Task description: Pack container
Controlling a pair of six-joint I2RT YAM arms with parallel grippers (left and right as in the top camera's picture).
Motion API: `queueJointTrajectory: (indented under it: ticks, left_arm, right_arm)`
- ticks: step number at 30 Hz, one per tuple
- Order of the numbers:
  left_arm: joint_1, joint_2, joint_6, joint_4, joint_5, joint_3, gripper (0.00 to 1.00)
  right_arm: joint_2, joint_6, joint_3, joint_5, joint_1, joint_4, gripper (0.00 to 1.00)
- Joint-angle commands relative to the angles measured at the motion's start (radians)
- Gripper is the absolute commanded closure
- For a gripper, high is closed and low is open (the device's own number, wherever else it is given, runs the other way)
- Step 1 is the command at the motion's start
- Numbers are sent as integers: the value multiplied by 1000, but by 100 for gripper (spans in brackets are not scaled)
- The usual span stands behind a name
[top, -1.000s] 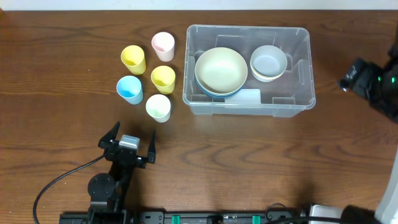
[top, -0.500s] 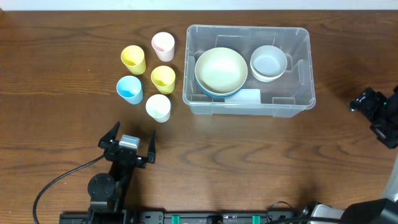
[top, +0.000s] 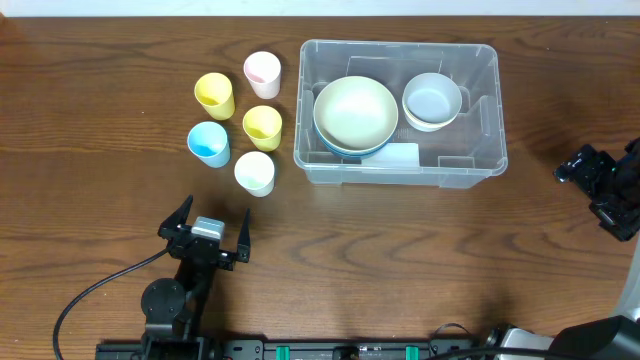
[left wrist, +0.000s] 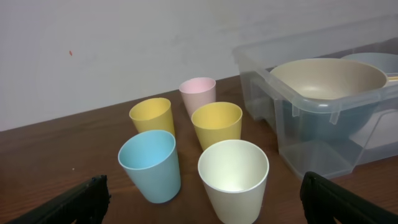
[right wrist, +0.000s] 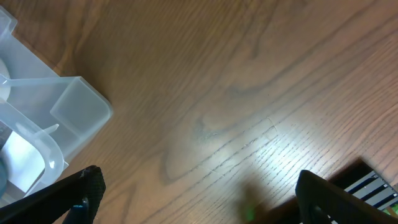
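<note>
My left gripper is to go to the cream cup next and close on the cream cup's rim [top: 237, 171] [left wrist: 199, 167], on the side closest to the blue cup.
The container [top: 482, 150] is a large clear bin at the back centre of the table. Inside it are a big cream bowl [top: 355, 112] stacked on a blue one, and a small pale bowl stack [top: 432, 99]. My left gripper [top: 208, 229] stands open near the front, empty. In the left wrist view its jaws frame the blue cup [left wrist: 149, 165] and the cream cup [left wrist: 234, 181], with the container [left wrist: 311, 146] to the right. My right gripper [top: 586, 190] hovers open and empty, right of the container. The right wrist view shows the container's corner [right wrist: 69, 109] above bare wood.
Several cups stand in a cluster left of the container: pink [top: 262, 71], two yellow [top: 214, 95] [top: 262, 126], blue [top: 208, 143] and cream [top: 254, 172]. A black cable [top: 95, 290] trails from the left arm's wrist to the front edge.
The right arm has swung along the far right edge toward the front and down. The left arm, cups and bowls have not moved.
</note>
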Motion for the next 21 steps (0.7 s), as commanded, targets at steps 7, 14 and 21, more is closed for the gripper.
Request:
queueJointTrajectory:
  ticks: [7,14,21]
  left_arm:
    - [5,-1,-24,19,383,6,2]
    - [5,101,-161,-13,394,200,2]
    - [5,592,-46,-445,428,722,2]
  right_arm:
    - [-1,-14,-6,-3,-5,2,1]
    - [-1,-14,-6,-3,-5,2,1]
    - [-1,-14,-6,-3,-5,2,1]
